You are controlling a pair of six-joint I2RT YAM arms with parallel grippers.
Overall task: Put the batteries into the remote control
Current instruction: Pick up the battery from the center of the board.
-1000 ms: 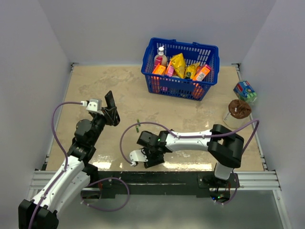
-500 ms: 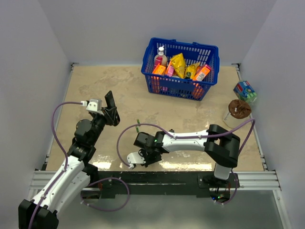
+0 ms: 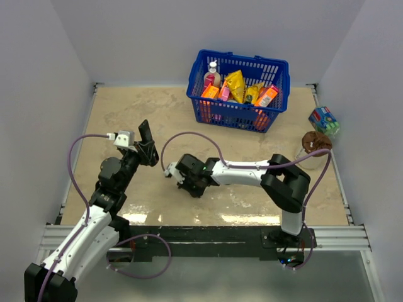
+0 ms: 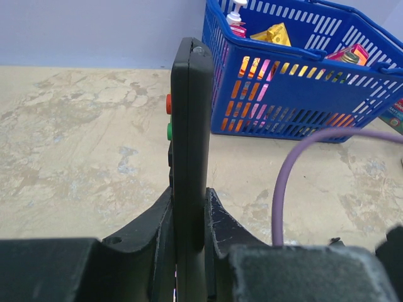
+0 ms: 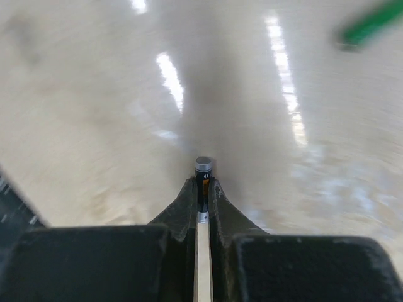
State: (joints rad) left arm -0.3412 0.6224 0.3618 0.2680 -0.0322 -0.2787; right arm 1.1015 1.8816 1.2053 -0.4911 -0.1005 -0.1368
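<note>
Next, I put the battery down and take it again by the same end (image 5: 202,217), but nearer the tip, because my right gripper's fingers cover it almost up to its silver cap.
My left gripper (image 3: 148,152) (image 4: 187,198) is shut on the remote control (image 3: 145,133) (image 4: 189,126), a slim black bar held upright with orange and green buttons on its left edge. My right gripper (image 3: 189,179) (image 5: 203,184) is low over the table just right of the left one. It is shut on a small battery (image 5: 203,171), a dark cylinder whose silver cap pokes out past the fingertips. A blurred green battery (image 5: 371,24) lies on the table at the right wrist view's top right.
A blue basket (image 3: 238,88) (image 4: 302,82) full of packets stands at the back right. A brown round object (image 3: 316,143) and a green-blue box (image 3: 324,119) sit at the right edge. A purple cable (image 4: 283,189) loops up beside the remote.
The right arm has swung from the table's near edge back and left toward the left gripper. The left arm and remote have not moved.
</note>
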